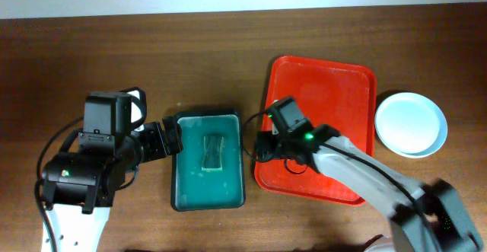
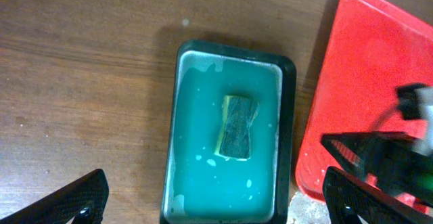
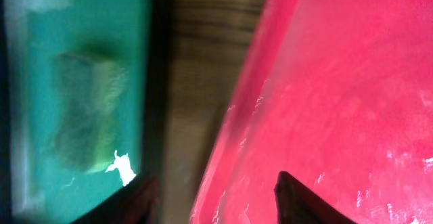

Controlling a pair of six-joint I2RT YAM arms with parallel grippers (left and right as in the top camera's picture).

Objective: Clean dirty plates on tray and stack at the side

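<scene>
My right gripper will grip the rim [image 1: 259, 173] beside the teal tray and pull the red tray clear, because the red tray slants with its edge against the plates.
The red tray [image 1: 346, 84] lies right of centre, with no plate on it. It also shows in the left wrist view [image 2: 365, 82] and the right wrist view [image 3: 338, 82]. Pale blue-white plates [image 1: 411, 122] sit stacked on the table just right of the tray; I cannot tell how many. My right gripper [image 1: 262, 147] [image 3: 216, 204] is open and empty, straddling the tray's left rim. My left gripper [image 1: 173, 139] [image 2: 216, 210] is wide open and empty at the left edge of the dark teal tray.
A dark teal-green tray [image 1: 209, 199] [image 2: 287, 116] of teal liquid stands left of the red tray, with a sponge [image 1: 213, 151] [image 2: 237, 126] [image 3: 84, 109] lying in it. A narrow strip of wooden table separates the two trays.
</scene>
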